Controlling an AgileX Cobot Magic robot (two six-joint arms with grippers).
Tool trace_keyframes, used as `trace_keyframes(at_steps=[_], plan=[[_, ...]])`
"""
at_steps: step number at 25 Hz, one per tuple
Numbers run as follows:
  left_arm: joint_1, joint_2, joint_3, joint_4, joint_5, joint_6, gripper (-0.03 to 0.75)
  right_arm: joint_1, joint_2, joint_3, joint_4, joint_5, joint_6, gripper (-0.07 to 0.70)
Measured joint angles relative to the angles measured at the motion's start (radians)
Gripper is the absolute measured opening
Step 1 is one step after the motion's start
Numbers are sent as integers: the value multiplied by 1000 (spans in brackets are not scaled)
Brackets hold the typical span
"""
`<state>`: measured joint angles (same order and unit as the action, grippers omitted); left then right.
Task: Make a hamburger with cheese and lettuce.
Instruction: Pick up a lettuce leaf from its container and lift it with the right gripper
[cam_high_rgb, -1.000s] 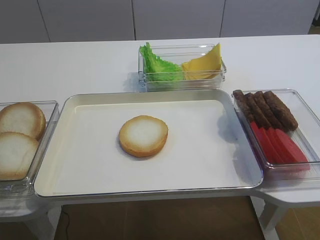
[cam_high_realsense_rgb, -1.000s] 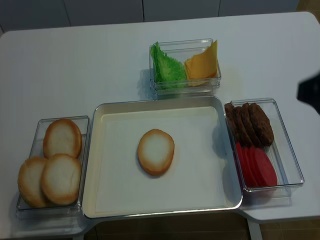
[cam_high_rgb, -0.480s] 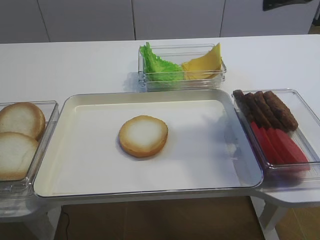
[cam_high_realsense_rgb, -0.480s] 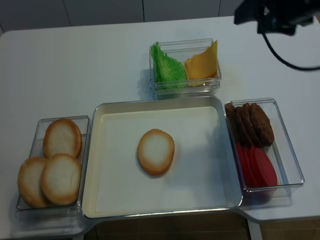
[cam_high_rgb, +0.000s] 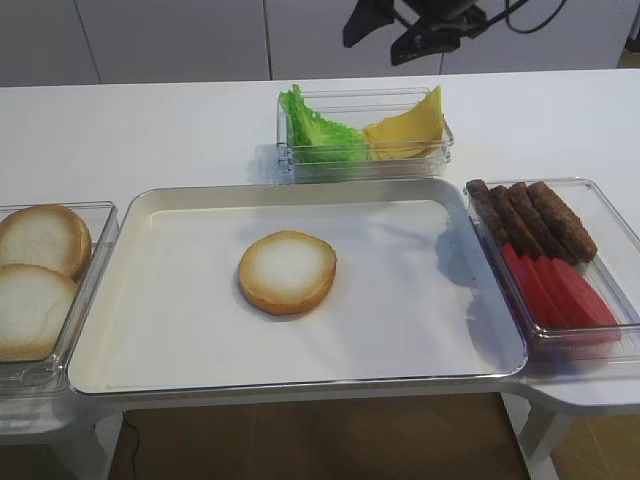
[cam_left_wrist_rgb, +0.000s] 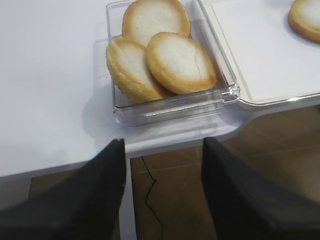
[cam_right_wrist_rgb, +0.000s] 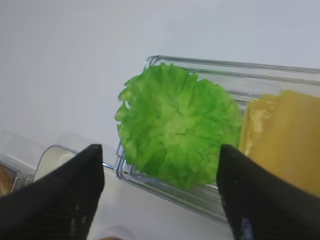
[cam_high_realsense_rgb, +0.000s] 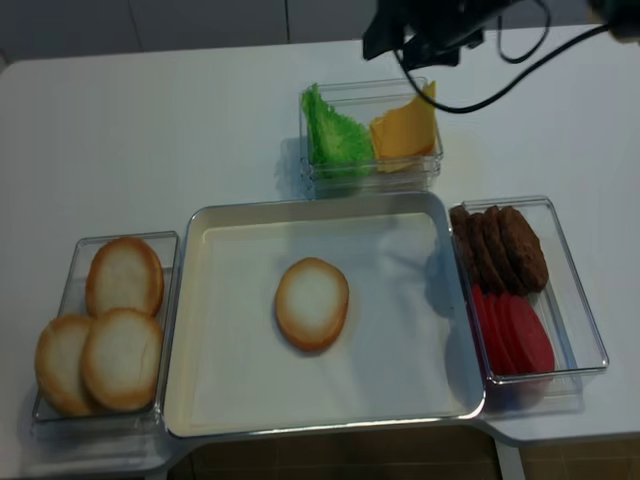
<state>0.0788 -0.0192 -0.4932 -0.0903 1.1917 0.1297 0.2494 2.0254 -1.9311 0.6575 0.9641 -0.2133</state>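
The lettuce's outer edge (cam_high_realsense_rgb: 317, 112) (cam_right_wrist_rgb: 136, 134), on the side away from the cheese, is the next place my right gripper will go down to and close.
A bun half (cam_high_rgb: 287, 270), cut face up, lies mid-tray (cam_high_rgb: 180, 330); it also shows in the overhead view (cam_high_realsense_rgb: 312, 303) and at the edge of the left wrist view (cam_left_wrist_rgb: 305, 17). The lettuce (cam_high_rgb: 315, 135) (cam_high_realsense_rgb: 335, 135) and the cheese (cam_high_rgb: 410, 125) (cam_high_realsense_rgb: 405, 130) stand side by side in a clear box behind the tray. My right gripper (cam_high_rgb: 385, 40) (cam_high_realsense_rgb: 405, 50) is open and empty, hovering above that box. In the right wrist view the lettuce (cam_right_wrist_rgb: 177, 130) sits between the open fingers of the right gripper (cam_right_wrist_rgb: 159, 150), with the cheese (cam_right_wrist_rgb: 285, 140) to its right. My left gripper (cam_left_wrist_rgb: 162, 145) is open and empty over the table's front edge.
A clear box of spare bun halves (cam_high_rgb: 40, 270) (cam_high_realsense_rgb: 110, 320) (cam_left_wrist_rgb: 165, 60) stands left of the tray. A clear box with brown patties (cam_high_rgb: 540, 220) and red slices (cam_high_rgb: 555, 290) stands on the right. The floor shows below the left gripper.
My right arm has come in from the right and swung left, and now hangs over the lettuce and cheese box. The food has not moved.
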Motion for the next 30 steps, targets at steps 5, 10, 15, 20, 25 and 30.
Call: trace_keyframes(at_steps=[5, 10, 15, 20, 25, 30], plan=[[0, 0, 0, 0, 0, 0, 368, 61, 74, -26, 13, -59, -5, 531], [0, 0, 0, 0, 0, 0, 368, 97, 124, -31, 26, -137, -24, 531], [0, 0, 0, -1, 0, 0, 368, 103, 155, -33, 48, -193, -35, 531], [0, 0, 0, -1, 0, 0, 368, 103, 181, -33, 65, -231, -40, 531], [0, 0, 0, -1, 0, 0, 368, 103, 203, -33, 73, -237, -40, 530], [0, 0, 0, -1, 0, 0, 368, 103, 209, -33, 78, -242, -36, 484]])
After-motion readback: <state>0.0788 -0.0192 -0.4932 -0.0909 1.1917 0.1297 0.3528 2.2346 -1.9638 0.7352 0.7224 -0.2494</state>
